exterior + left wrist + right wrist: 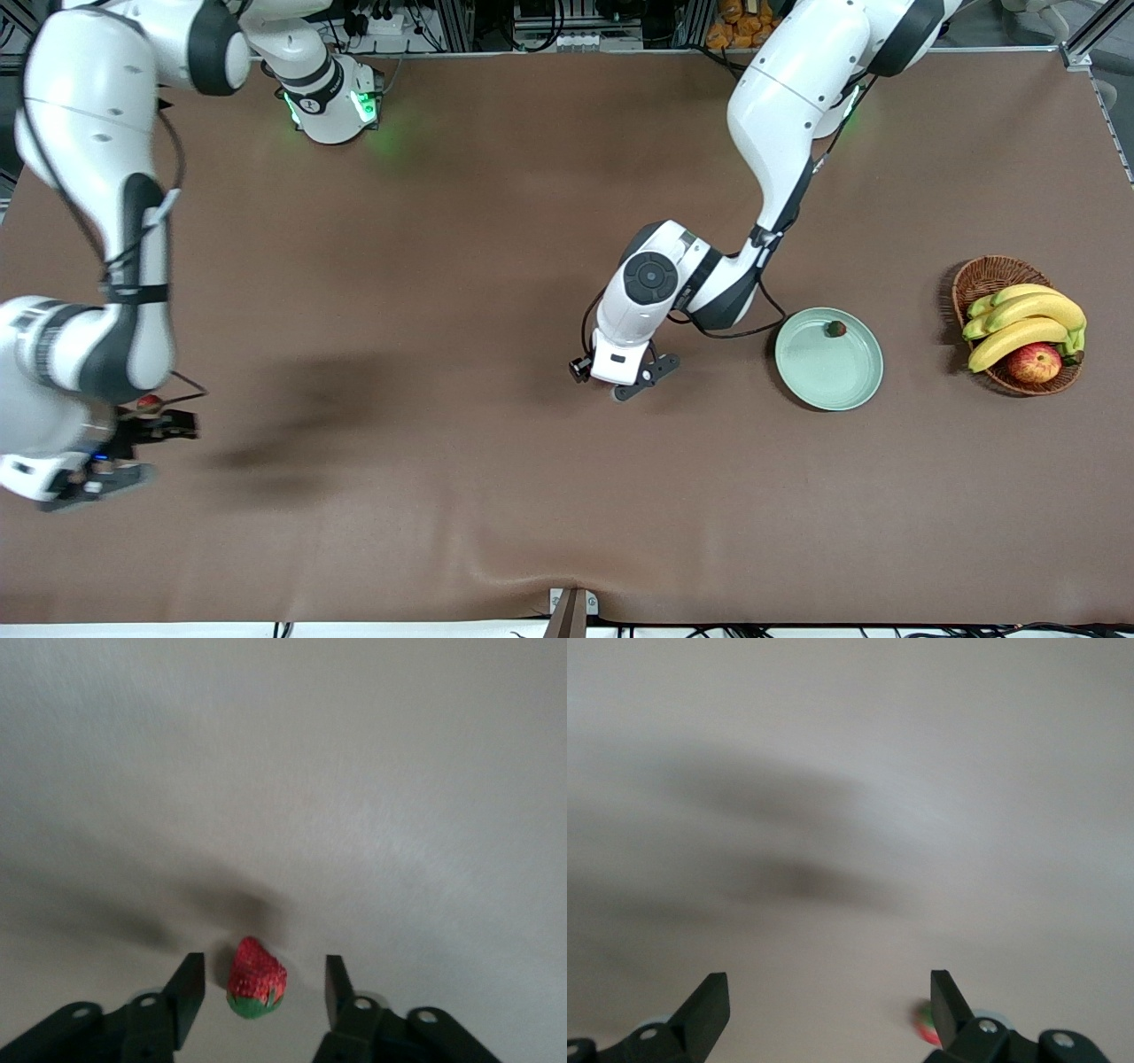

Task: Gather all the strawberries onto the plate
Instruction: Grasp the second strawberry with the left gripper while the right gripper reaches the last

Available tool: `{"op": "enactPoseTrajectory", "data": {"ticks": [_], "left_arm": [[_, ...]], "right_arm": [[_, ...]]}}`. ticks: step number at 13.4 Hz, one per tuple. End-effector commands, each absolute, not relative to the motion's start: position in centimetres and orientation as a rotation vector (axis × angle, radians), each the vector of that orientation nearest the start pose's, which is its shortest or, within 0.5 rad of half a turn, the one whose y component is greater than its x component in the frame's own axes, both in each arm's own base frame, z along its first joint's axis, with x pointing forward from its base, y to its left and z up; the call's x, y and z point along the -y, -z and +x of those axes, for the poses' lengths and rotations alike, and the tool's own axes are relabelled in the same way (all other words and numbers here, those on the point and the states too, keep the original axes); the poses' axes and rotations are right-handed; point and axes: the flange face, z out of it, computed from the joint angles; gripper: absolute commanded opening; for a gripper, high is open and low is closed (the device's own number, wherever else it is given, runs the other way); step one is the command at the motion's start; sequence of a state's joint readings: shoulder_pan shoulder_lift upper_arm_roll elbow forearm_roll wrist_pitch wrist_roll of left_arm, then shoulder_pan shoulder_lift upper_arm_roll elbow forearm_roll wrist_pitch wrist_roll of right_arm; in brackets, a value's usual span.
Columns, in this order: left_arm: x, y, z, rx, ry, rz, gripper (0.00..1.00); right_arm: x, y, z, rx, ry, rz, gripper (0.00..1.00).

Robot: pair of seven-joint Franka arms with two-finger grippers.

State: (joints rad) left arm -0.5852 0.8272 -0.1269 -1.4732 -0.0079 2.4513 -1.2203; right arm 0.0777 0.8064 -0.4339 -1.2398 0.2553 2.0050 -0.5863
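I will close my right gripper on the sides of the third strawberry [149, 403] [926, 1025], the one that lies by its finger, far away from the mint-green plate.
A strawberry [257, 979] lies on the brown table between the fingers of my left gripper [263, 970], with a gap on each side; the jaws stand open around it. In the front view that gripper [633, 383] is down at the table's middle, beside the plate [828, 377], and hides this berry. The mint-green plate holds one strawberry [834, 329] near its rim. My right gripper [133, 456] hangs wide open at the right arm's end of the table. A third strawberry [149, 403] lies by one of its fingers, and in the right wrist view that strawberry [920, 1023] is partly hidden.
A wicker basket [979, 279] with bananas [1028, 321] and an apple [1035, 361] stands at the left arm's end, next to the plate. A small bracket [571, 611] sits at the table's near edge.
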Motion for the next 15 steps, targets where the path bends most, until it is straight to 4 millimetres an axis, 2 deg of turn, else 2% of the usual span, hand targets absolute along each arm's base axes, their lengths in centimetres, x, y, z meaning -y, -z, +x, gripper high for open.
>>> {"op": "enactPoseTrajectory", "data": {"ticks": [1,2,4,6,7,9,10,12,13,14,15], "left_arm": [[47.3,-19.1,56.3,0.917,0.025,-3.185,0.58],[47.3,-18.8,56.2,0.915,0.021,-3.184,0.54],[47.2,-18.4,56.2,0.910,0.018,-3.179,0.38],[46.3,-18.3,56.7,0.888,0.042,-3.162,0.16],[46.3,-18.2,56.7,0.867,0.052,-3.161,0.02],[45.1,-20.1,57.6,0.859,0.065,-3.125,0.00],[43.7,-21.5,58.5,0.854,0.072,-3.090,0.00],[40.5,-26.1,59.8,0.861,0.072,-3.011,0.00],[37.1,-28.7,61.1,0.902,0.033,-2.957,0.00],[33.8,-30.4,61.8,0.880,-0.023,-2.918,0.00],[31.0,-31.1,61.9,0.782,-0.090,-2.900,0.00]], "right_arm": [[22.9,-28.4,70.6,0.098,-0.025,-3.199,1.00],[24.3,-27.4,69.5,-0.030,-0.058,-3.192,1.00],[26.0,-25.6,67.7,-0.114,-0.116,-3.175,1.00],[26.9,-23.6,66.3,-0.171,-0.105,-3.177,1.00],[27.4,-22.8,65.6,-0.243,-0.066,-3.161,1.00],[27.6,-20.9,64.4,-0.304,-0.058,-3.129,1.00],[27.5,-20.6,64.3,-0.308,-0.061,-3.130,1.00],[27.4,-20.3,64.2,-0.284,-0.069,-3.132,1.00],[27.5,-20.2,64.1,-0.265,-0.077,-3.137,1.00],[27.2,-20.1,64.3,-0.187,-0.074,-3.142,1.00],[27.1,-20.1,64.4,-0.148,-0.071,-3.142,1.00]]}}
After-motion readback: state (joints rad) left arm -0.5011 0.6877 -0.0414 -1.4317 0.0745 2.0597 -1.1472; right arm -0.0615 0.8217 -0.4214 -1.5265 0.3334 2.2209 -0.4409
